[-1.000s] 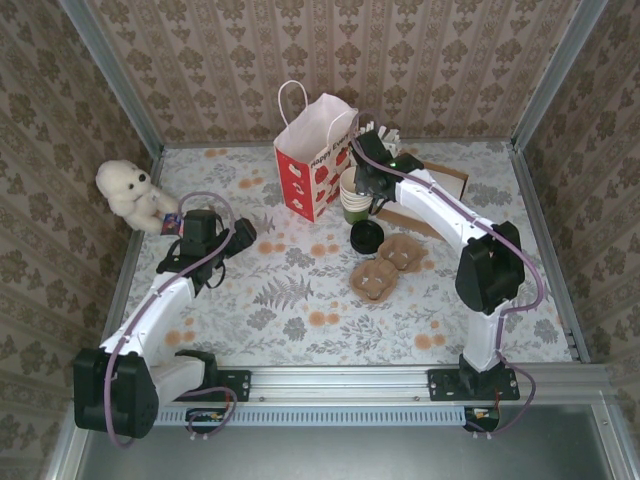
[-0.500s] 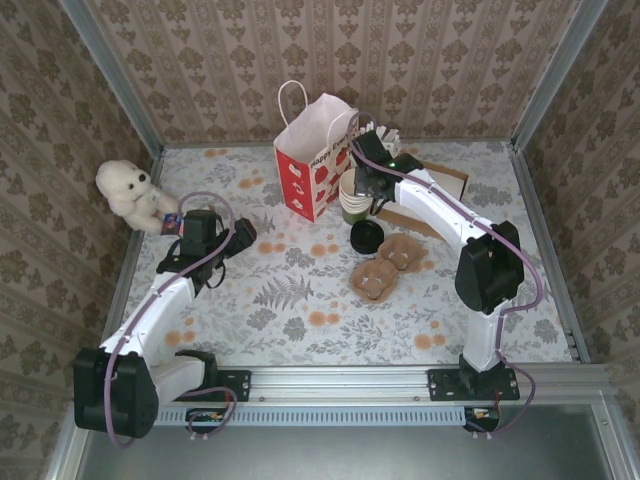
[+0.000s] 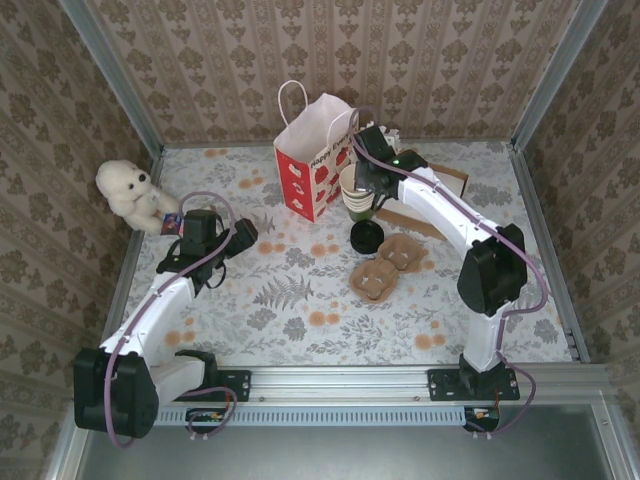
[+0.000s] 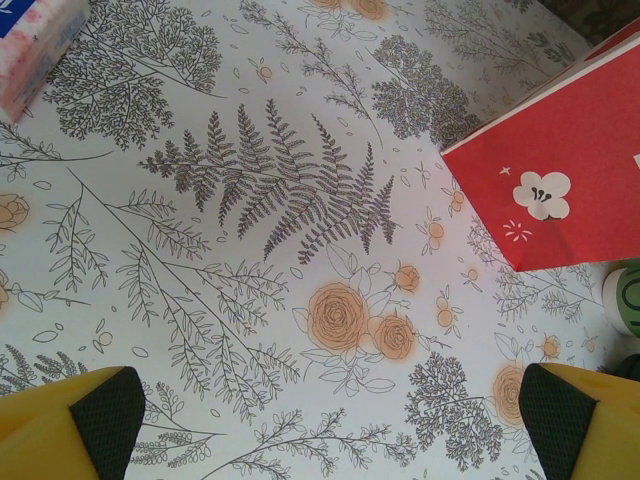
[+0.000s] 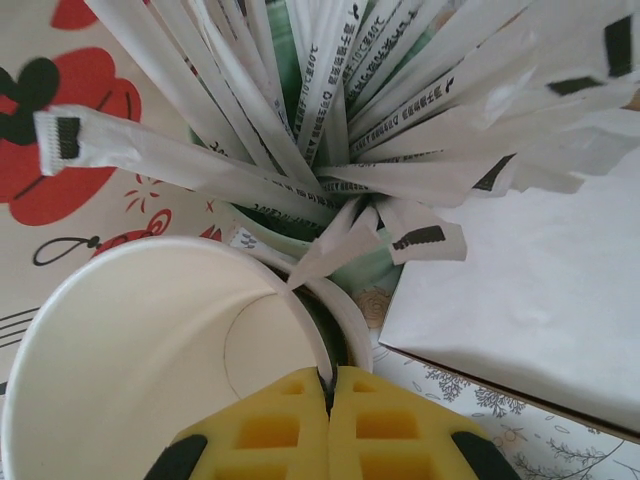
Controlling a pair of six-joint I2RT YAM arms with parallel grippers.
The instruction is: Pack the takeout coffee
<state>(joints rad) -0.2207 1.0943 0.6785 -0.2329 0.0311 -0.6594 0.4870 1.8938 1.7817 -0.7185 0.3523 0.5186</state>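
Note:
The robot's right gripper needs to release the cream paper cup, now held at the top of the stack, on the tablecloth [image 3: 321, 266] in front of the paper bag, next to the black lid.
A small stack of round black lids stands on the table just in front of a stack of cream paper cups [image 3: 352, 192]. My right gripper [image 3: 364, 183] is above that stack, and in the right wrist view its yellow jaws [image 5: 330, 388] are shut on the rim of the top cream paper cup [image 5: 150, 350]. The red-and-white paper bag [image 3: 315, 160] stands upright and open just left of the stack. My left gripper [image 4: 330, 440] hangs open over bare tablecloth at the left [image 3: 215, 240], holding nothing.
A pale green cup of white paper sticks [image 5: 340, 120] stands right behind the cup stack. A flat box [image 3: 440, 185] lies to the right, with cardboard cup carriers [image 3: 385, 265] in front. A white teddy bear [image 3: 130, 192] sits far left. A tissue pack [image 4: 30, 40] lies near the bear.
My right gripper's jaws have closed onto the cream cup's rim and the wrist has shifted slightly. The left arm has not moved.

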